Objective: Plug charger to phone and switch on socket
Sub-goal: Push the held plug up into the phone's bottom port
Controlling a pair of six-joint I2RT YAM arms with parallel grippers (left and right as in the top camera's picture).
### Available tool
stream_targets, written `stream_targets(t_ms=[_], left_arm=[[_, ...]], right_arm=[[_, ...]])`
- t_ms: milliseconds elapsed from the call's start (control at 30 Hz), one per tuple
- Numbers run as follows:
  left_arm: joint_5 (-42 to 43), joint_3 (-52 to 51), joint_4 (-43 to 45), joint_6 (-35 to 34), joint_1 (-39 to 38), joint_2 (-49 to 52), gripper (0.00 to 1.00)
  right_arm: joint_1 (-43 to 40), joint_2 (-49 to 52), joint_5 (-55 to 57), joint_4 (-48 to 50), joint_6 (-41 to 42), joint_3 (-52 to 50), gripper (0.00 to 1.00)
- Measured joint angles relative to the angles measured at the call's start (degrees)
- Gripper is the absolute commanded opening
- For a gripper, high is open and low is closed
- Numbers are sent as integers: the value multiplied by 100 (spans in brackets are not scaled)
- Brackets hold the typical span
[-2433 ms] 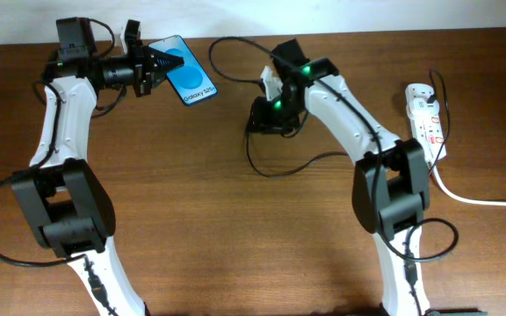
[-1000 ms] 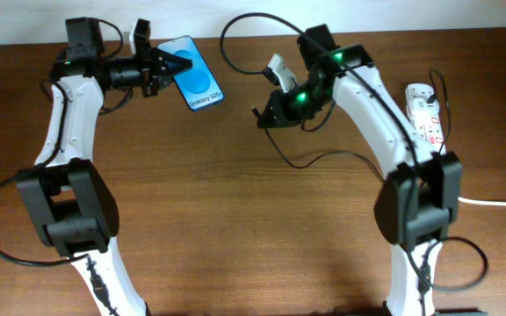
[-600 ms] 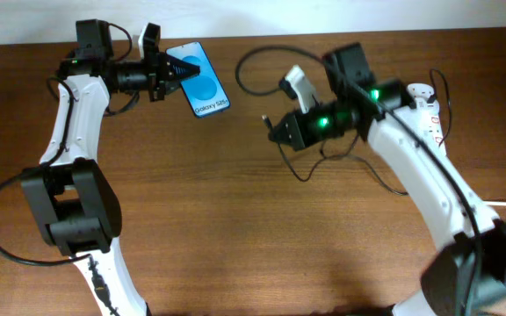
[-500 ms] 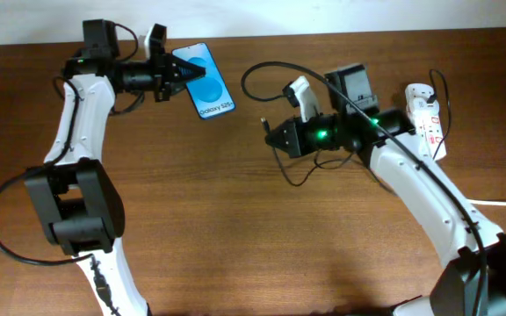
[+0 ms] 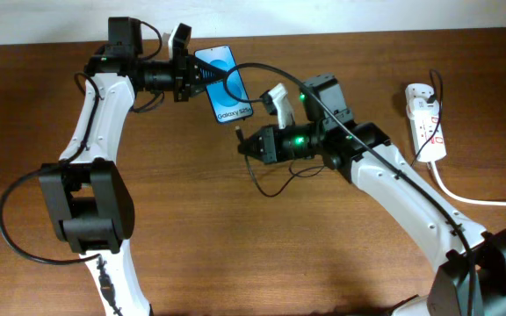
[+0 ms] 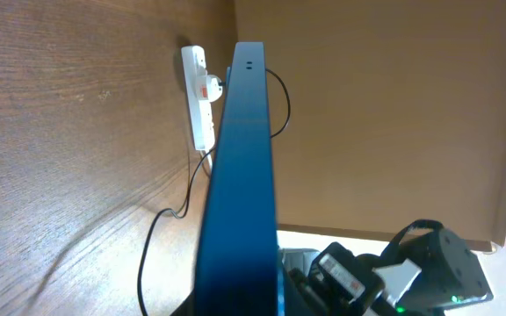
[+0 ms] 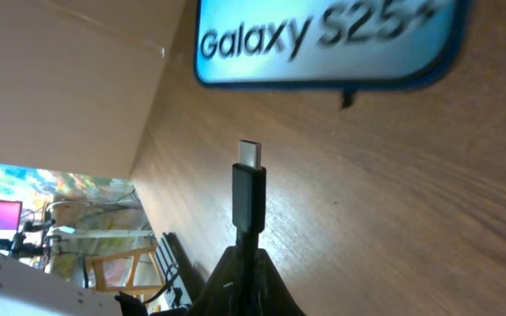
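Once the charger plug is in the phone's bottom port, my left gripper will put the phone down flat on the wooden table [image 5: 222, 140] and let go.
My left gripper [image 5: 202, 79] is shut on the phone [image 5: 227, 84], a blue-screened handset with dark "Galaxy" text, held above the table at the back middle. In the left wrist view the phone [image 6: 240, 175] shows edge-on. My right gripper [image 5: 249, 146] is shut on the charger plug [image 5: 239, 134], whose silver tip points toward the phone's lower end, a short gap away. In the right wrist view the plug [image 7: 248, 189] stands just below the phone's bottom edge [image 7: 323, 44]. The thin black cable [image 5: 275, 186] loops on the table. The white socket [image 5: 427, 121] lies at the far right.
The socket's thick white cord [image 5: 477, 200] runs off the right edge. The socket also shows in the left wrist view [image 6: 198, 96]. Brown wooden table [image 5: 235, 254] all around.
Both arms have moved toward each other. The left gripper carried the phone rightward. The right gripper swung left with the plug, now close under the phone's lower end.
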Motion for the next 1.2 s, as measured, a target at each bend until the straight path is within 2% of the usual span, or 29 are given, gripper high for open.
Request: stream_targets(t_ms=[267,367,667,1200], left_arm=[[2,-2,22,0,0,0,0],[271,-11,369,17,0,0,0],[505,-13,411,258,0,0,0],[588,-13,243,273,11,0,0]], right_arm=[[37,0,-20,258,339,-35,4],[31,72,-109,356,442,-35,4],[-90,125,-299,446,424,-39,4],[-164,125,-313,614,422,-39,4]])
